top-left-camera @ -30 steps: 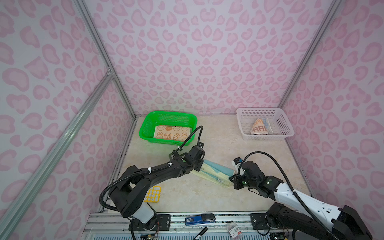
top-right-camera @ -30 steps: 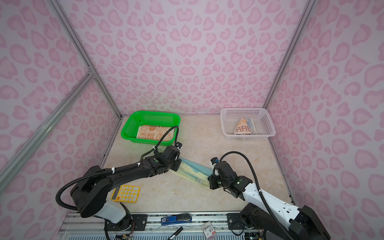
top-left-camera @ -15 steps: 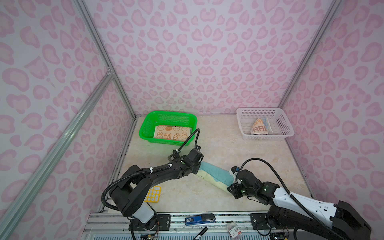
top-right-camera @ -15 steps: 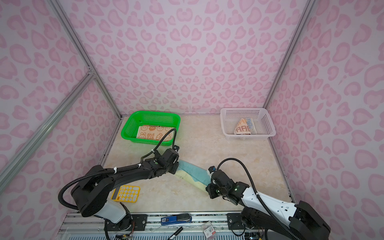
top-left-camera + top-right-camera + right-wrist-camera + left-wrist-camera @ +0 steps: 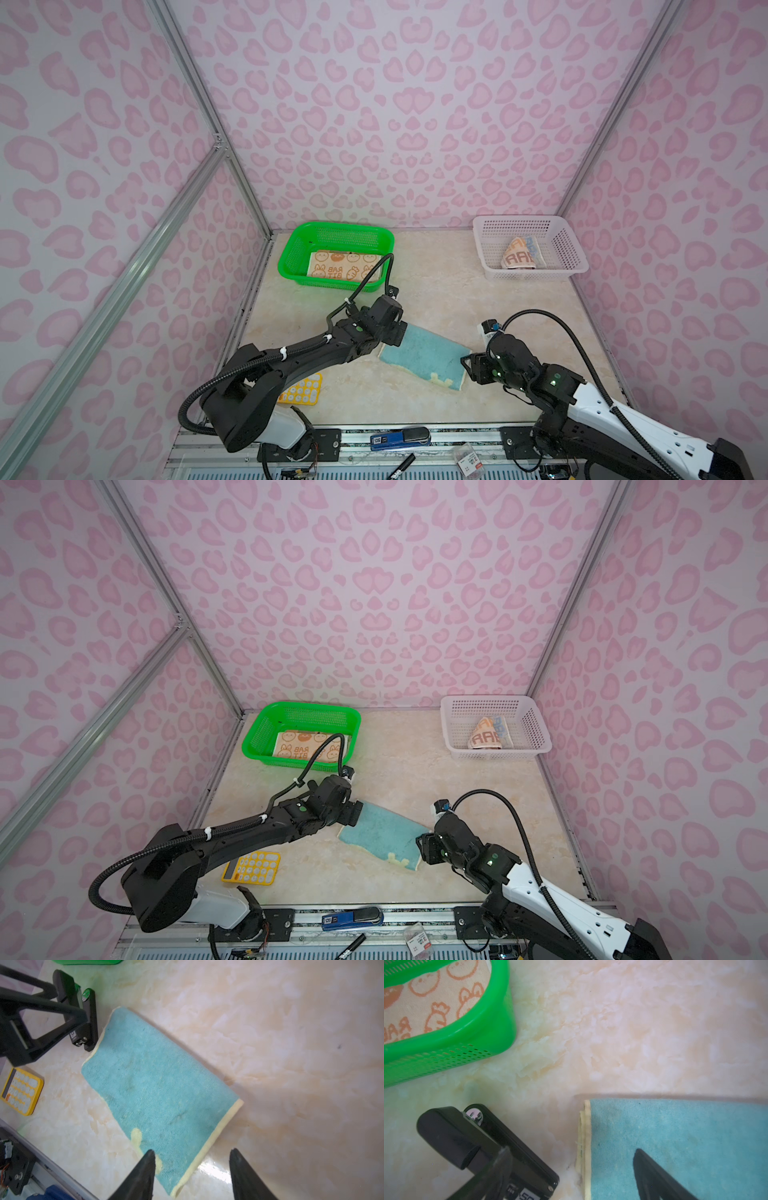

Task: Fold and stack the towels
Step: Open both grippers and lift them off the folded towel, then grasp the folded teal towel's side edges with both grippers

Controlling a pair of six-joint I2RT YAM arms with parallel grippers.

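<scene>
The robot's left gripper should next close on the middle of the light blue towel's short end [image 5: 397, 345] [image 5: 628, 1190], the end nearest the green basket.
A light blue towel [image 5: 422, 357] with a cream edge lies folded flat on the table's middle, seen in both top views [image 5: 380, 835]. My left gripper [image 5: 397, 332] stands open at its left end, one finger over the cloth [image 5: 685, 1142] and one beside it. My right gripper [image 5: 192, 1151] is open at the towel's right end [image 5: 160, 1088], holding nothing. A beige towel with rabbit faces [image 5: 343, 266] lies in the green basket [image 5: 291, 249]. A cream towel with big letters [image 5: 519, 255] sits crumpled in the white basket [image 5: 569, 249].
A yellow calculator [image 5: 303, 390] lies near the front left, partly under my left arm. A blue tool [image 5: 401, 438] and a black pen [image 5: 401, 465] rest on the front rail. Pink-patterned walls close the table in on three sides.
Both grippers were shut on the blue towel's ends, holding it stretched. They have let go and opened, and the towel now lies flat and folded between them.
</scene>
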